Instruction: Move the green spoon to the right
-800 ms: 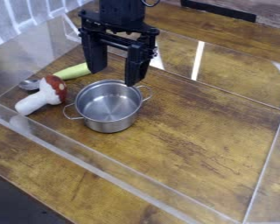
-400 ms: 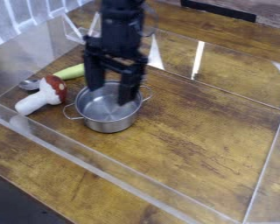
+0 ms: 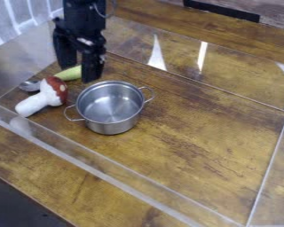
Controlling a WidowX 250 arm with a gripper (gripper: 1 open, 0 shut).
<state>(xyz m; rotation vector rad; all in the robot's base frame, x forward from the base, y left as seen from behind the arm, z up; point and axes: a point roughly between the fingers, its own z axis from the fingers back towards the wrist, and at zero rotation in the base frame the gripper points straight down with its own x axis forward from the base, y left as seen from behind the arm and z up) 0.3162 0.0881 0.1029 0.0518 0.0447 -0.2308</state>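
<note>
The gripper should next move down to the green spoon's handle (image 3: 68, 74), between the mushroom toy and the steel pot, and close there.
The green spoon (image 3: 68, 74) lies on the wooden table at the left, its pale yellow-green handle partly hidden behind my fingers and its silver bowl (image 3: 32, 85) poking out at the far left. My gripper (image 3: 79, 64) hangs straight down over the handle, open, with one dark finger (image 3: 95, 65) to the right of the handle and the other finger (image 3: 64, 55) at its upper left. Nothing sits pinched between the fingers.
A red-and-white mushroom toy (image 3: 43, 97) lies just in front of the spoon. A round steel two-handled pot (image 3: 106, 105) stands to the right of it. Clear acrylic walls (image 3: 132, 177) ring the wooden table (image 3: 216, 133).
My gripper has swung left and away from above the pot, and now stands over the spoon's handle. It has stayed open; the spoon, mushroom and pot have not moved.
</note>
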